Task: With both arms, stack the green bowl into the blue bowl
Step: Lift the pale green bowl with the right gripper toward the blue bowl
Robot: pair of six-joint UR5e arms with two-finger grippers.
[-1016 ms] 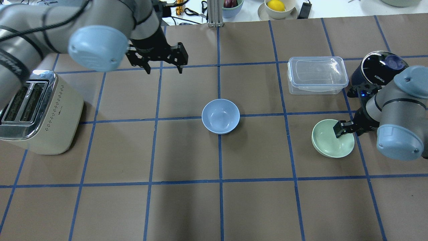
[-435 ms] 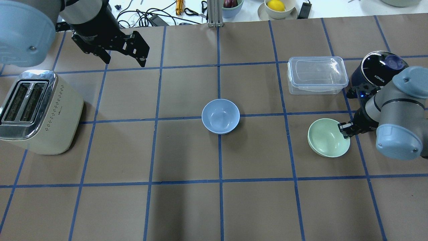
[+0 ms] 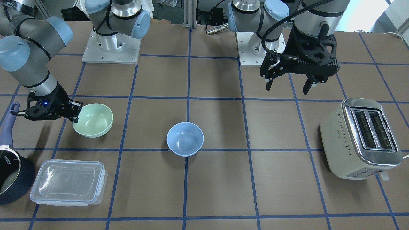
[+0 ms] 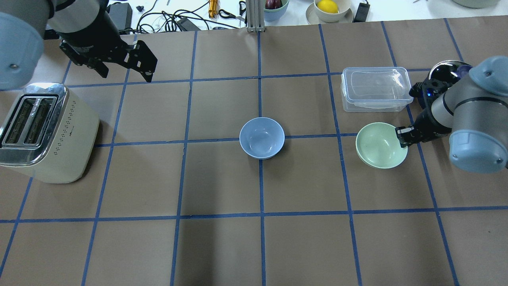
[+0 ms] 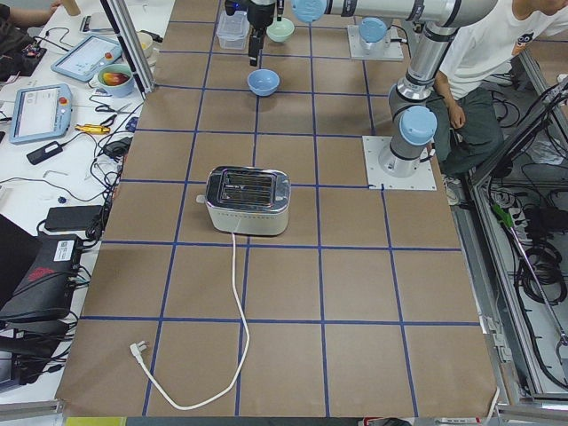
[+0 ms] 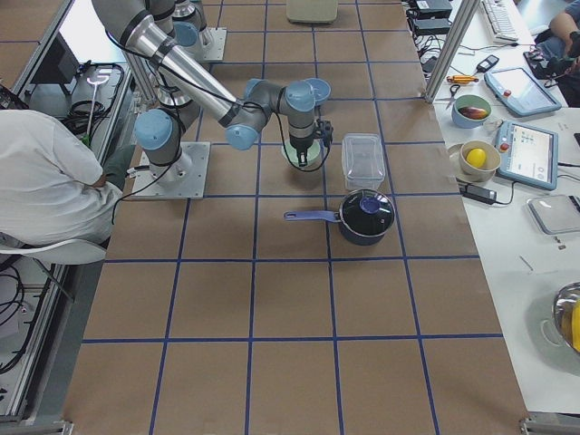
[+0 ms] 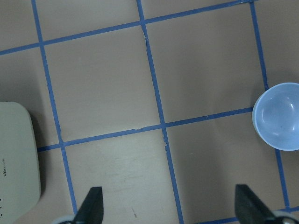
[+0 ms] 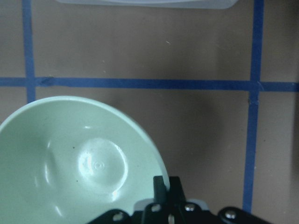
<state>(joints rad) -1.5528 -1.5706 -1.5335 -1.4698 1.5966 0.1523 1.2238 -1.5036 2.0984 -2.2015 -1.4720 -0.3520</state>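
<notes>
The robot's right gripper will release the green bowl inside the hollow of the blue bowl (image 3: 185,138) at the middle of the table.
The pale green bowl (image 4: 380,145) hangs from my right gripper (image 4: 401,136), which is shut on its rim at the robot-right side; it shows in the front view (image 3: 93,120) and fills the right wrist view (image 8: 79,163). The bowl is lifted and slightly tilted. The blue bowl (image 4: 262,137) sits upright at the table's middle, also in the front view (image 3: 185,138) and at the right edge of the left wrist view (image 7: 277,116). My left gripper (image 4: 124,68) is open and empty, high over the far left of the table, well away from both bowls.
A cream toaster (image 4: 43,133) stands at the left. A clear lidded container (image 4: 376,88) and a dark saucepan (image 4: 446,77) sit just beyond the green bowl. Bowls with fruit (image 4: 328,8) and cables lie past the far edge.
My right gripper has carried the green bowl up and toward the blue bowl, away from the near side. My left arm has swung left and back, toward the far left corner.
</notes>
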